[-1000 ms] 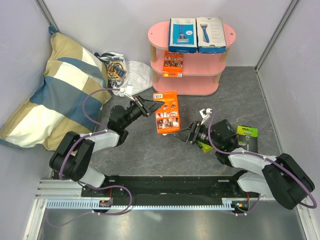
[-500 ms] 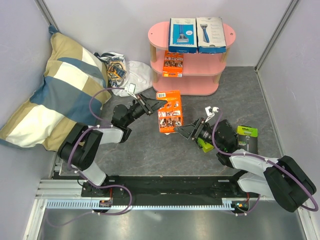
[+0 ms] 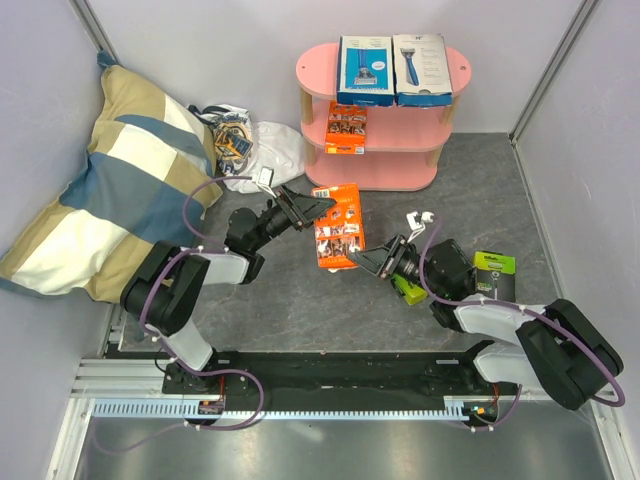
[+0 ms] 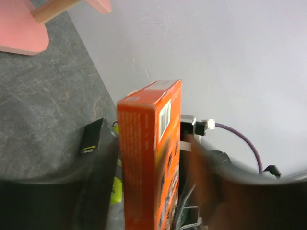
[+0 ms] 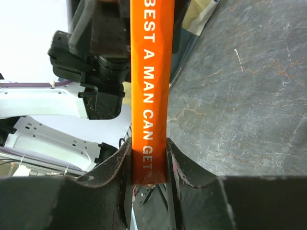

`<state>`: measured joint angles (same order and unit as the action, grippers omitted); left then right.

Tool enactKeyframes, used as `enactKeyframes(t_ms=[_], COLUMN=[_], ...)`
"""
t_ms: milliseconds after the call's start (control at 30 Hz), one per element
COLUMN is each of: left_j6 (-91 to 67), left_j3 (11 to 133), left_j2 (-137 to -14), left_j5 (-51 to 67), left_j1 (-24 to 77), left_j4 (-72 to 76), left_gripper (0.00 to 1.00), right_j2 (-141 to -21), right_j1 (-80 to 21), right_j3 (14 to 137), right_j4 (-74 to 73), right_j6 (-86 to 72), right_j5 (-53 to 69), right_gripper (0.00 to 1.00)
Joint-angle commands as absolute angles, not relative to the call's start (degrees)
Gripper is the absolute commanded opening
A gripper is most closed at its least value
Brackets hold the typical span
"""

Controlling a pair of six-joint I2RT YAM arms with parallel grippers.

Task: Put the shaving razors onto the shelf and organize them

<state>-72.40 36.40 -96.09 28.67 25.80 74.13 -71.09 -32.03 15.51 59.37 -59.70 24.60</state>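
Observation:
My right gripper is to set the orange razor pack down on the pink middle level (image 3: 378, 127), beside the other orange razor pack.
An orange razor pack (image 3: 337, 226) hangs above the grey floor between both arms. My right gripper (image 3: 356, 261) is shut on its lower edge, with the fingers (image 5: 178, 165) pressed on both faces of the orange pack (image 5: 148, 86). My left gripper (image 3: 316, 204) is open around the top end, and in the left wrist view the pack (image 4: 144, 134) stands between its spread fingers (image 4: 218, 187). The pink shelf (image 3: 320, 72) holds a blue box (image 3: 364, 70) and a white box (image 3: 421, 68) on top. An orange card (image 3: 346, 128) lies on the middle tier. A black-and-green pack (image 3: 494, 273) lies to the right.
A striped pillow (image 3: 105, 180) fills the left side. A white bag (image 3: 248, 140) of small items sits beside it near the shelf. A lime-green pack (image 3: 408, 290) lies under my right wrist. Grey walls close the back and both sides.
My left gripper's jaws have opened off the orange pack while my right gripper has closed on its lower edge. The pack has shifted slightly to the right.

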Motion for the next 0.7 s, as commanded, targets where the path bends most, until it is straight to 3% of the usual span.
enactKeyframes(t_ms=[0,67,267,667], left_j6=[-66.74,-62.16,-40.29,-28.74], left_j3=[39.81,41.65,44.20,44.12], left_j2=[-91.87,-88.79,-74.64,-67.32], left_j5=[27.78,26.81,14.70,5.45], left_j1=[25.40,25.31,25.31,25.31], left_j4=[75.09,62.50,32.67,18.46], left_gripper=[0.89,0.95,0.97,0.98], right_j2=[-70.05,-69.70,-68.91,-74.78], right_j1=[-31.82,-31.20,-26.64,-11.71], right_j3=[19.15,19.68,22.32,32.15], right_j4=[59.68,58.10,55.20,48.78], right_j6=[-57.75,-57.66,-57.66,-57.57], right_j5=[25.84,26.01,28.65,38.57], right_gripper=[0.23,0.22,0.21,0.19])
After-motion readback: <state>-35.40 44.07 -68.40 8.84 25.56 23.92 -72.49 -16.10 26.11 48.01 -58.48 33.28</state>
